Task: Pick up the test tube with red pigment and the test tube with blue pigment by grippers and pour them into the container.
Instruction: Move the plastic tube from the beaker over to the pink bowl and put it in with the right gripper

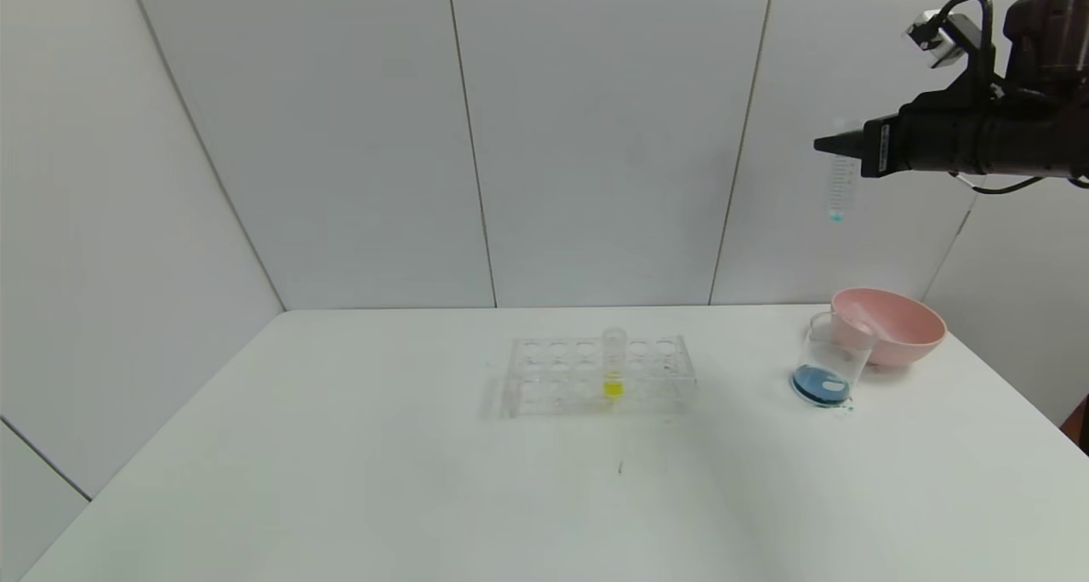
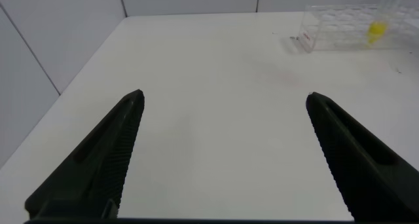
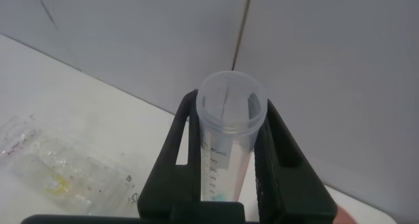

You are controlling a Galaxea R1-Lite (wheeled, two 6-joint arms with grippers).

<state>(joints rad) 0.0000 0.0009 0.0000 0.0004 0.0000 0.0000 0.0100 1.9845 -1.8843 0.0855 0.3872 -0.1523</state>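
Observation:
Next, my right gripper lets go of the test tube with blue pigment inside the pink bowl (image 1: 910, 328) behind the beaker.
My right gripper (image 1: 838, 144) is shut on the test tube with blue pigment (image 1: 842, 182) and holds it upright, high above the table at the right. Only a trace of blue shows at the tube's bottom. In the right wrist view the tube (image 3: 226, 145) stands between the two black fingers (image 3: 180, 139), open mouth up. The container (image 1: 832, 356), a clear beaker, stands below on the table with blue liquid in it. My left gripper (image 2: 224, 95) is open and empty over bare table. The test tube with red pigment is out of view.
A pink bowl (image 1: 906, 327) stands right behind the beaker. A clear tube rack (image 1: 561, 378) sits mid-table with a tube of yellow liquid (image 1: 613, 365) in it; it also shows in the left wrist view (image 2: 340, 31). The white table (image 1: 340, 480) ends near the bowl.

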